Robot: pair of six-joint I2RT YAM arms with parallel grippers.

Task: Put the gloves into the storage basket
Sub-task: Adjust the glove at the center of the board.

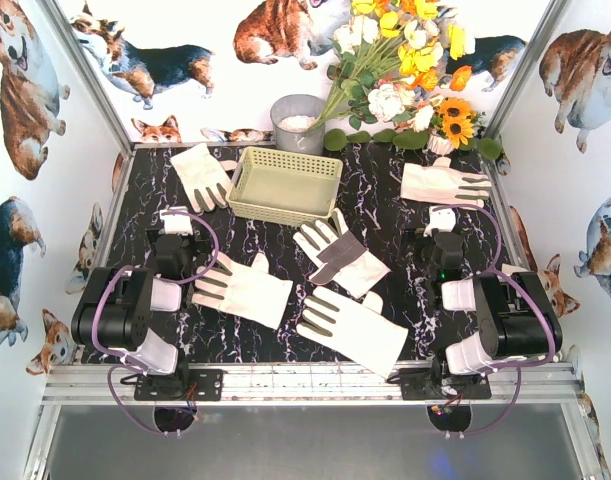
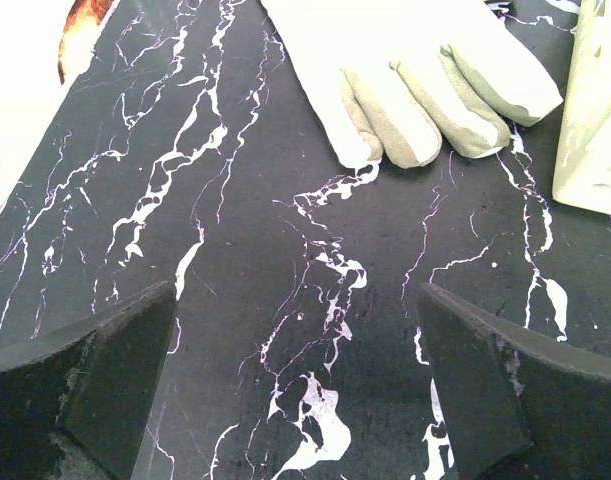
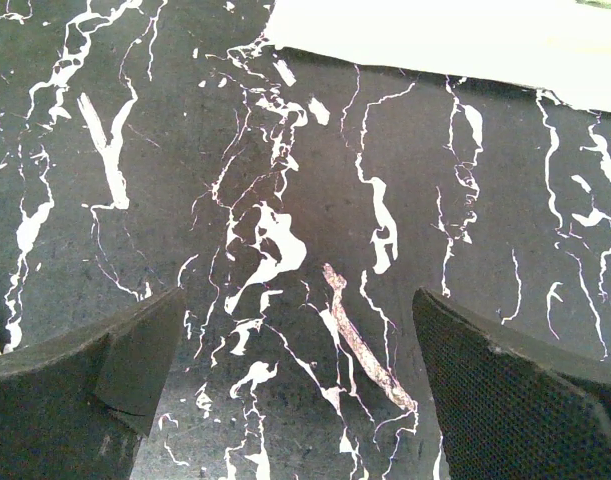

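The base of the little finger [image 1: 348, 234] of the middle glove with the grey palm, the finger nearest the basket, will be gripped by my right gripper.
Several cream-white gloves lie flat on the black marble table. One glove [image 1: 202, 173] lies far left beside the pale yellow storage basket [image 1: 285, 185], and one glove [image 1: 445, 184] lies far right. A glove with a grey palm [image 1: 335, 255] lies in the middle, another [image 1: 243, 288] left of it, and another [image 1: 350, 328] near the front. The basket is empty. My left gripper [image 1: 175, 220] is open and empty over bare table; its wrist view shows the far-left glove's fingers [image 2: 435, 90] ahead and the basket's corner [image 2: 595, 110]. My right gripper [image 1: 442, 220] is open and empty, with the far-right glove [image 3: 435, 40] just ahead.
A round grey pot [image 1: 297, 122] stands behind the basket. A bunch of artificial flowers [image 1: 405, 70] fills the back right. Corgi-print walls close in the left, right and back. The metal rail [image 1: 305, 382] with both arm bases runs along the near edge.
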